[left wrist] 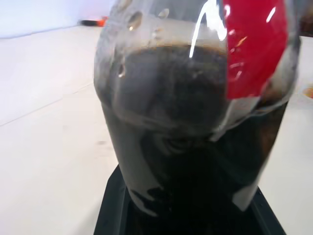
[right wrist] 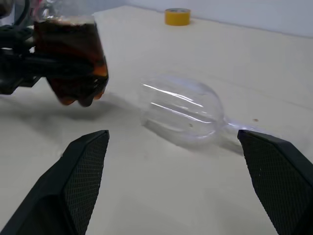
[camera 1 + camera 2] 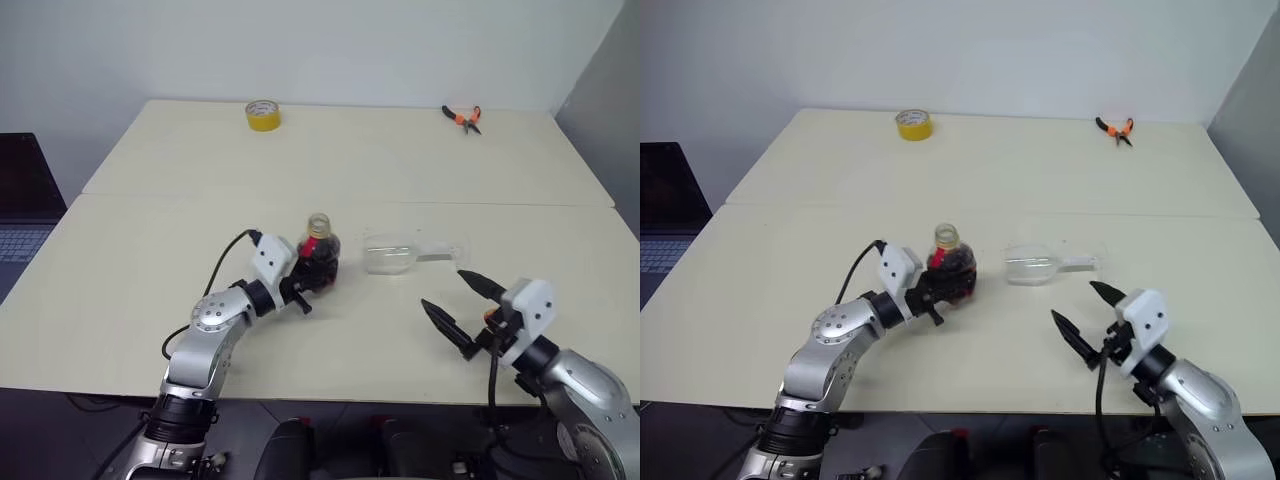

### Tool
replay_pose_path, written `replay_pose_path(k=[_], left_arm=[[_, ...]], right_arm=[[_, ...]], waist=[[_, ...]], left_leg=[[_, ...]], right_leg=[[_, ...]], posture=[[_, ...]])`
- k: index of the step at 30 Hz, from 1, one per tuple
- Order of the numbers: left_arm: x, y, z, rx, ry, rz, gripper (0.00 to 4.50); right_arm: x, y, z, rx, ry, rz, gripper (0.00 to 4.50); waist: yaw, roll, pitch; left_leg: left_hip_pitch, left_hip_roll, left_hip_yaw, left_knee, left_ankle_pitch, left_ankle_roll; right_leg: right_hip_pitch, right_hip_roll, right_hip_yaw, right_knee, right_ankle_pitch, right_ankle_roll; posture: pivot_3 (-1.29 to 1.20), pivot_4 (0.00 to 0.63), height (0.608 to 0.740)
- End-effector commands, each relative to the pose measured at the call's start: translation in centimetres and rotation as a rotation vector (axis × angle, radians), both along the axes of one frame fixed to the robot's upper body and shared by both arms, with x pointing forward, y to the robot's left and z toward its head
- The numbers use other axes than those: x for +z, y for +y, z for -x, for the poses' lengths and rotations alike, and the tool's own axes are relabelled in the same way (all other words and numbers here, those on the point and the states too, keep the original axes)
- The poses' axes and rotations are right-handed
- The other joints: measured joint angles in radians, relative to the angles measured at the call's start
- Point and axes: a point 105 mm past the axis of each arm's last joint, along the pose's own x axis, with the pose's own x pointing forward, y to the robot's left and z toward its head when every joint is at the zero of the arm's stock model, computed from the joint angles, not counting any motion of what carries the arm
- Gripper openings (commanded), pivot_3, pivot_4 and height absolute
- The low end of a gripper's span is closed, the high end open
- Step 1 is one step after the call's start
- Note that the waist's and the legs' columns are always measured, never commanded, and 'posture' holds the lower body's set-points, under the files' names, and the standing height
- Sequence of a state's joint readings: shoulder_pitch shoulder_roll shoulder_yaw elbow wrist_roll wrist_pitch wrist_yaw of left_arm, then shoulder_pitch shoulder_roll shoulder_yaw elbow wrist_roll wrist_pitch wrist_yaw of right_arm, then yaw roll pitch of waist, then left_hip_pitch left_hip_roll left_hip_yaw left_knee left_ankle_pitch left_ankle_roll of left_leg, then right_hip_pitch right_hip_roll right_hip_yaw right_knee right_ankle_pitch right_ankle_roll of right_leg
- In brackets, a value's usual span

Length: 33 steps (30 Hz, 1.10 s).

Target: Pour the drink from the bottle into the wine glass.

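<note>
Next, I release the bottle from my left gripper just across the tabletop seam from the yellow tape roll (image 3: 260,238).
The bottle (image 3: 320,252) is held up clear of the table, just off upright, near the middle of the cream table (image 3: 150,300), with the dark drink (image 1: 195,127) filling its body below a red label. My left gripper (image 3: 312,282) is shut on the bottle's lower body from the left. The wine glass (image 3: 392,254) lies on its side just right of the bottle, bowl towards it and stem pointing right. My right gripper (image 3: 462,306) hovers open in front of the glass, nearer the table's front edge, with nothing between its fingers (image 2: 83,171).
A yellow tape roll (image 3: 262,115) sits at the far left of the table and orange-handled pliers (image 3: 463,117) at the far right. A laptop (image 3: 22,215) stands beside the table's left edge. A seam (image 3: 350,200) runs across the tabletop behind the bottle.
</note>
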State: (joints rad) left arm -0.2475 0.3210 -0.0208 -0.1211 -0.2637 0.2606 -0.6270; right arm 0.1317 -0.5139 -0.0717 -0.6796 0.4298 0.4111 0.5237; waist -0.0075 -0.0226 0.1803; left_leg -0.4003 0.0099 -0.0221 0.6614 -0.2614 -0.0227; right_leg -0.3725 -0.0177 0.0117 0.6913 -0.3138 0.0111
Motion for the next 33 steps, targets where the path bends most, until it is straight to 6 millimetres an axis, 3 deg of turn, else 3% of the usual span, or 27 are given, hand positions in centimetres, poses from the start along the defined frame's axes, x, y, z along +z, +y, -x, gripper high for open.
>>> replay_pose_path(k=[1,10,15,20,33], left_arm=[[1.7,2.2,-1.2,0.129,-0.076,0.056,0.85],[0.8,4.7,-4.1,0.225,-0.069,0.058,0.85],[1.5,5.6,-6.1,0.256,-0.112,0.055,0.85],[1.9,6.4,-7.4,0.321,-0.147,0.067,0.85],[0.6,8.3,-8.5,0.503,-0.155,0.110,0.85]], right_arm=[[2.0,2.7,-0.1,0.115,-0.053,0.009,4.50],[3.0,6.4,-2.5,0.223,-0.073,0.027,4.50],[3.6,8.3,-3.7,0.235,-0.095,0.033,4.50],[4.0,10.0,-3.8,0.276,-0.107,0.024,4.50],[4.0,10.9,-3.6,0.307,-0.096,0.020,4.50]], waist=[[0.000,0.000,0.000],[0.008,-0.001,0.001],[0.006,-0.001,0.001],[0.005,-0.001,0.001],[0.005,-0.001,0.000]], left_leg=[[0.000,0.000,-0.001,0.000,0.000,0.000],[-0.001,-0.002,-0.001,0.001,0.000,0.000],[-0.002,-0.001,-0.001,0.001,0.000,0.000],[-0.002,-0.001,-0.001,0.001,0.000,0.000],[-0.002,-0.001,-0.001,0.001,0.000,0.000]], right_leg=[[0.000,0.000,-0.001,0.000,0.000,0.000],[0.000,-0.001,-0.001,-0.001,0.000,0.001],[-0.001,-0.001,-0.002,-0.001,0.001,0.000],[-0.001,-0.001,-0.001,-0.001,0.001,0.000],[-0.002,-0.001,-0.002,0.000,0.001,0.000]], posture=[[0.00,0.150,0.740],[0.00,0.150,0.740],[0.00,0.150,0.740],[0.00,0.150,0.740],[0.00,0.150,0.740]])
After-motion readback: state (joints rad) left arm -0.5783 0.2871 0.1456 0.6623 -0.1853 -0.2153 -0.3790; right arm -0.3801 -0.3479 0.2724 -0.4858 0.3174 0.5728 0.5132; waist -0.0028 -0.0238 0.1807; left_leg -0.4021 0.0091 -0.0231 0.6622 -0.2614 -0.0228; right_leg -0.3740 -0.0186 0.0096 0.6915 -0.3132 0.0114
